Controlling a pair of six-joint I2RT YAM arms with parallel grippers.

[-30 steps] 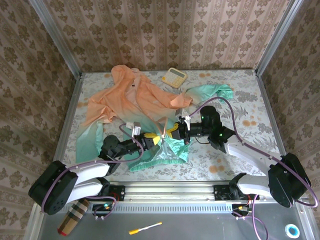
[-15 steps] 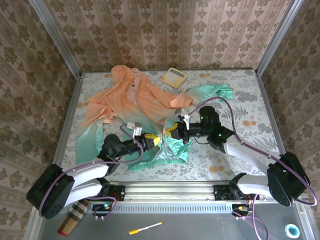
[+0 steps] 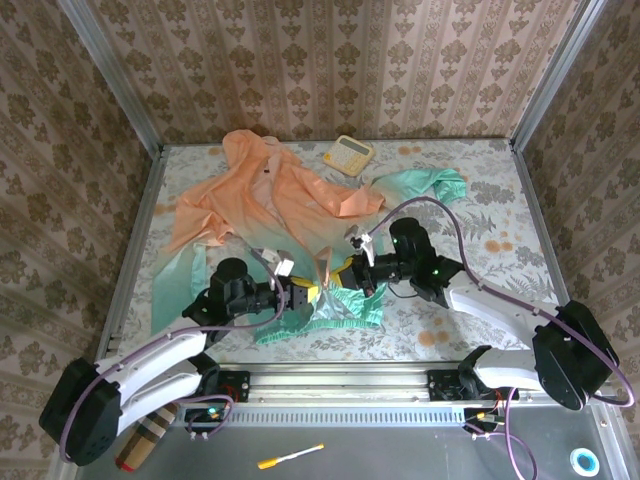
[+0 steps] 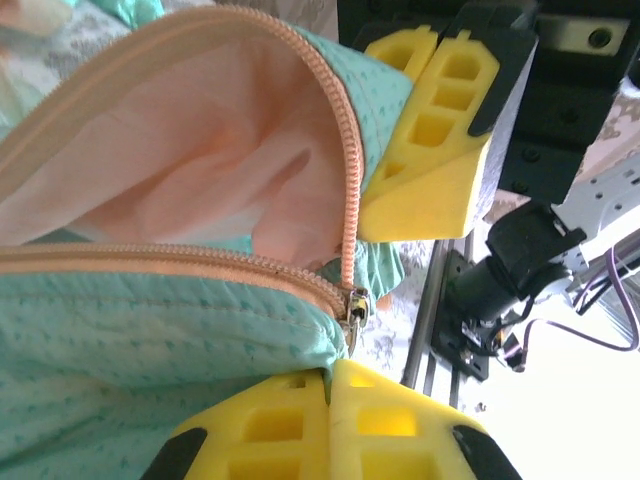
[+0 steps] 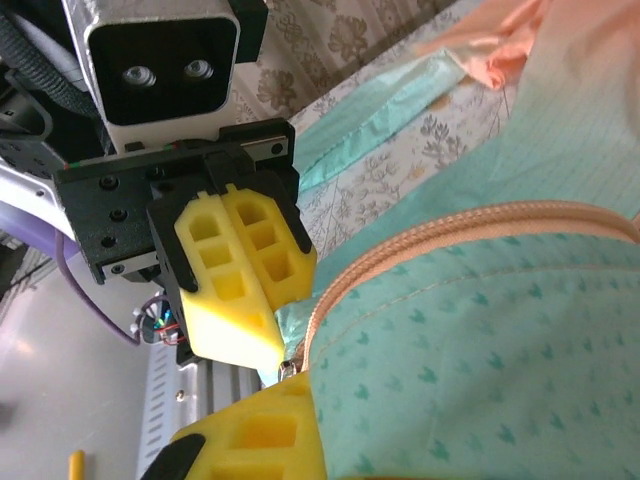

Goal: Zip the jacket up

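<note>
My left gripper has the teal hem only at its fingertips, so it should open and take the cloth (image 4: 338,350) deeper below the zipper's slider before zipping.
The jacket (image 3: 280,195) lies spread on the table, peach at the far left and mint-teal toward the near edge, with its lower front bunched up between my two grippers. My left gripper (image 3: 305,293) is shut on the teal hem just below the zipper slider (image 4: 352,310); its yellow fingers (image 4: 270,435) pinch the cloth. My right gripper (image 3: 345,268) is shut on the other teal front edge, with one finger (image 5: 255,435) showing beside the orange zipper teeth (image 5: 420,240). Above the slider the zipper (image 4: 345,170) gapes open, showing the peach lining (image 4: 200,150).
A yellow calculator (image 3: 348,153) rests at the back of the table past the jacket. A teal sleeve (image 3: 425,183) trails to the right. Off the table's near edge lie a yellow pen (image 3: 290,457), a checked cylinder (image 3: 140,440) and a tape roll (image 3: 583,460).
Both grippers have drawn closer together and slightly toward the near edge, pulling the teal hem into a raised fold between them. The left arm's elbow has swung down and left.
</note>
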